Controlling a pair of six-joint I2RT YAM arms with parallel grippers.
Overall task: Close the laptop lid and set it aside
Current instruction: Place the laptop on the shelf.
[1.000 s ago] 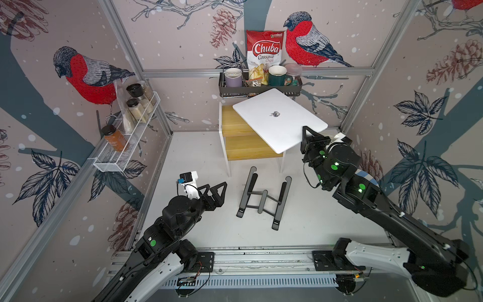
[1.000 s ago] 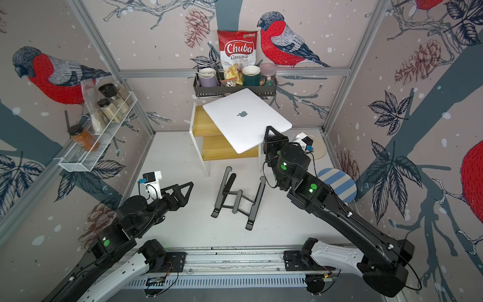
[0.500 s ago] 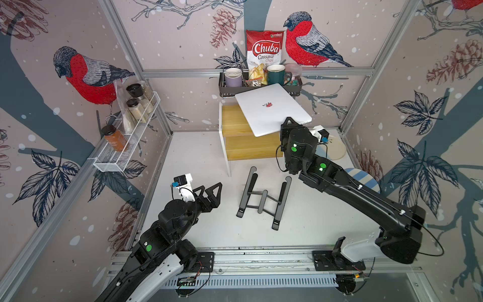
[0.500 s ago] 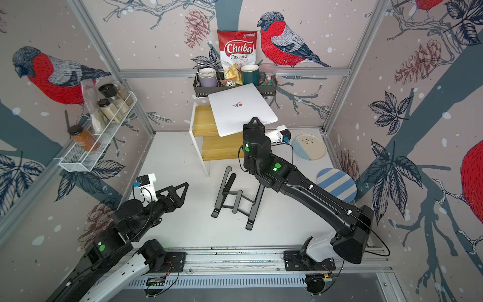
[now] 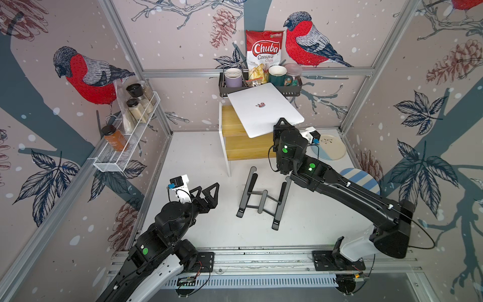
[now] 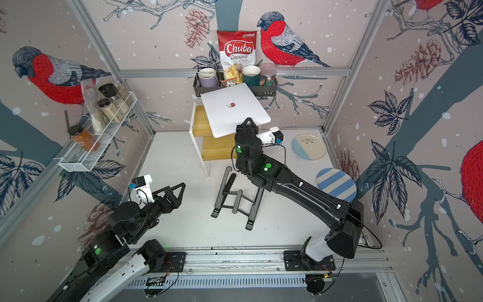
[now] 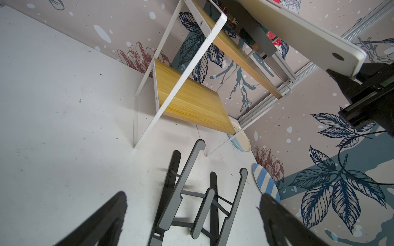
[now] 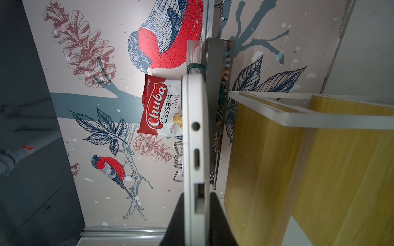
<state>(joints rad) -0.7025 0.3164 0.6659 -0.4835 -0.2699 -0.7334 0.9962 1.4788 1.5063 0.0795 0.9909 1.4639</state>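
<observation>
The laptop will go down on top of the wooden shelf (image 5: 258, 127) (image 8: 257, 180), below the black basket, when my right gripper sets it there.
The silver-white laptop (image 5: 264, 109) (image 6: 234, 109) hangs tilted in the air above the wooden shelf (image 5: 235, 146), its lid (image 5: 260, 105) flat on the base with the logo facing up. My right gripper (image 5: 281, 125) (image 6: 248, 124) is shut on the laptop's near edge. In the right wrist view the laptop's port edge (image 8: 195, 138) runs between the black fingers (image 8: 177, 217) of that gripper (image 8: 197, 204). My left gripper (image 5: 206, 192) (image 6: 172, 192) (image 7: 191, 213) is open and holds nothing, low over the table left of the stand. The laptop's underside (image 7: 298, 32) shows in the left wrist view.
A black folding stand (image 5: 264, 198) stands unfolded mid-table. Behind the laptop, a black basket (image 5: 292, 90) holds mugs and a chips bag. Two plates (image 5: 329, 146) (image 5: 363, 180) lie at the right. A wire rack with jars (image 5: 125, 130) hangs on the left wall.
My right arm has swung the closed laptop left and toward the back wall, over the shelf. The left arm has drawn back slightly, its gripper still open.
</observation>
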